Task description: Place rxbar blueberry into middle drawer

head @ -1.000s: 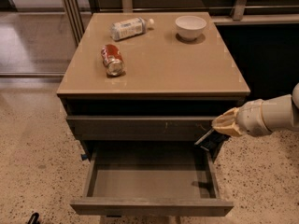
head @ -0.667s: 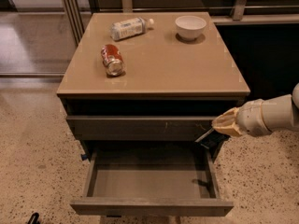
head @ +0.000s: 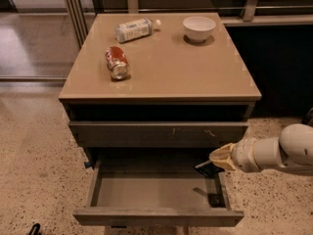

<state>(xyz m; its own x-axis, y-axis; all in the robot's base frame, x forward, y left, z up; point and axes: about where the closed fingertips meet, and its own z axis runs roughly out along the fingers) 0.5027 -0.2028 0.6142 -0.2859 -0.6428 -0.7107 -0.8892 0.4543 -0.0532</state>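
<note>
The rxbar blueberry, now still well above the drawer's bottom, will go down from my gripper onto that grey bottom [head: 206, 190], where I need to put it beside the drawer's side nearest my arm.
The middle drawer [head: 156, 215] stands pulled open at the bottom of the cabinet, its smooth grey tray bare. My gripper [head: 216, 160] comes in from the right on a white arm and hangs over the drawer's right rear corner. It is shut on the rxbar blueberry [head: 207, 169], a small dark flat bar that sticks out below and to the left of the fingertips, still well above the tray floor.
A closed drawer with pale scratch marks [head: 159, 131] sits just above the open one. On the cabinet top [head: 195, 67] lie a red soda can [head: 117, 62] and a white bottle [head: 134, 30], and a white bowl [head: 199, 28] stands there. A dark counter is on the right.
My gripper has moved down and to the left with the bar, from beside the scratched drawer front to over the open drawer's right rear corner.
</note>
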